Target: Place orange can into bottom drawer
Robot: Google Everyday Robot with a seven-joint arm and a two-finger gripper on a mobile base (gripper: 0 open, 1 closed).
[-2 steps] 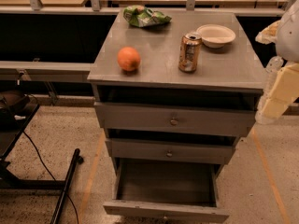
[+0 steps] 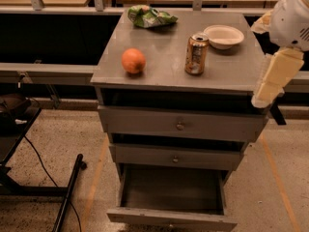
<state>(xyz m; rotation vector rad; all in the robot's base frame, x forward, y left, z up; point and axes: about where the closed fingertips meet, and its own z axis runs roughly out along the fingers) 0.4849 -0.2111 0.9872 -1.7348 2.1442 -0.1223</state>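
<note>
The robot's gripper will next move to the orange can and close around its upper half (image 2: 197, 48), just below its silver top.
The orange can (image 2: 196, 54) stands upright on the grey cabinet top (image 2: 164, 71), right of centre, with its silver top and pull tab showing. The bottom drawer (image 2: 172, 216) is pulled out and its inside looks bare. My gripper (image 2: 270, 79) hangs at the cabinet's right edge, to the right of the can and apart from it, higher than the cabinet top. It holds nothing that I can see.
A round orange fruit (image 2: 133, 61) sits left of the can. A white bowl (image 2: 223, 36) is behind the can and a green bag (image 2: 150, 17) lies at the back. Two knobbed drawers (image 2: 179, 126) are shut above. A black stand (image 2: 67, 197) lies on the floor at left.
My gripper has moved a little to the left and up, closer to the cabinet's right edge. The can and the drawer have not moved.
</note>
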